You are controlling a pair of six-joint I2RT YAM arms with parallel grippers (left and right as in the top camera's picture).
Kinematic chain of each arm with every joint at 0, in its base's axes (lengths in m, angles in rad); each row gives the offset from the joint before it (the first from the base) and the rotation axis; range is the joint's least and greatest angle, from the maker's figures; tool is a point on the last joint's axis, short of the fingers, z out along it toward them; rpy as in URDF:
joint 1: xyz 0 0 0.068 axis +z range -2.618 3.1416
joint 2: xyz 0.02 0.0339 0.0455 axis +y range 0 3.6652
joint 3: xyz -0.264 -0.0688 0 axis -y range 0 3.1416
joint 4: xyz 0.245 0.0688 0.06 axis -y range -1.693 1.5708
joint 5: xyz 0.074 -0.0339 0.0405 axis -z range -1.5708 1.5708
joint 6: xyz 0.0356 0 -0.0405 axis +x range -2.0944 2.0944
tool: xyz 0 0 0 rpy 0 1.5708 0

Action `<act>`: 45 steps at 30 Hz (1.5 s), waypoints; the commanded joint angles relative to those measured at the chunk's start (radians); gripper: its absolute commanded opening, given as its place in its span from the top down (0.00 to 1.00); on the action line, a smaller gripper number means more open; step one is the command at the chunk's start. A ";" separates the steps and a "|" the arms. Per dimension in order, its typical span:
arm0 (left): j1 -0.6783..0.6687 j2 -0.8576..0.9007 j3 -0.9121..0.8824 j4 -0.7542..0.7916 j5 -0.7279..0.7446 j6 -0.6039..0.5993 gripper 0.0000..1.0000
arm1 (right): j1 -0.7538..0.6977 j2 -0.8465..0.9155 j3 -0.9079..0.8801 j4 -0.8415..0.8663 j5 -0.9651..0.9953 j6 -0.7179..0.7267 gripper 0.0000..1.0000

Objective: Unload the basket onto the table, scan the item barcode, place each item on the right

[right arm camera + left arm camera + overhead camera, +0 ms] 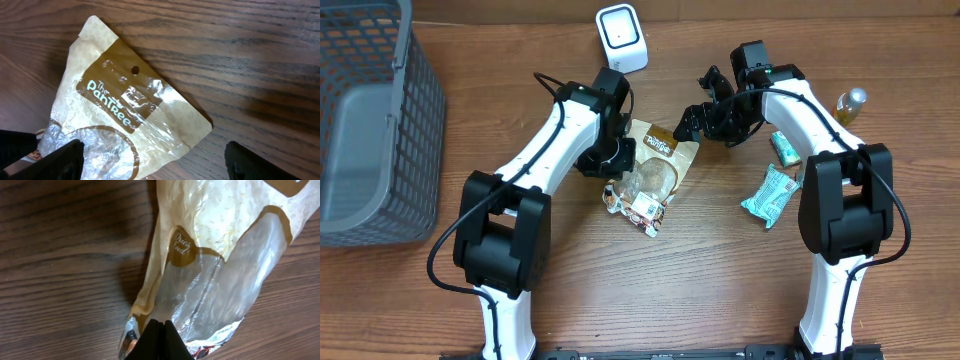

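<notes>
The robot's right gripper needs to close on the near side edge (681,173) (152,173) of the snack bag, about halfway down, just below the brown label.
The item, a tan and clear snack bag (655,165) printed "The Pantree", lies flat on the wood table at centre. My left gripper (611,160) sits at the bag's left edge. In the left wrist view its black fingers (159,339) are shut together above the bag. My right gripper (705,118) hovers open over the bag's top end. In the right wrist view its fingers (60,161) stand wide apart, with the bag's (125,100) brown label between and beyond them. A white barcode scanner (621,36) stands at the back. A barcode shows at the bag's lower end.
A grey mesh basket (370,120) fills the left side. Red print (645,208) shows on the bag's lower end. A teal packet (770,195), a small green packet (785,148) and a bottle (850,102) lie to the right.
</notes>
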 commanded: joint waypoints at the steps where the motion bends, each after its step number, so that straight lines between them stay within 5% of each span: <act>1: 0.024 0.007 0.006 -0.008 0.067 0.087 0.96 | 0.006 -0.035 -0.005 0.012 -0.021 -0.009 0.14; 8: 0.104 0.007 0.030 -0.082 0.197 0.095 0.96 | 0.006 -0.035 -0.005 0.009 -0.022 -0.009 0.14; 21: 0.085 0.065 0.027 -0.105 0.192 0.123 0.96 | 0.042 -0.035 -0.005 0.003 -0.017 -0.009 0.15; 45: 0.052 0.189 0.026 -0.073 0.027 0.108 0.96 | 0.045 -0.034 -0.181 0.169 -0.140 -0.009 0.16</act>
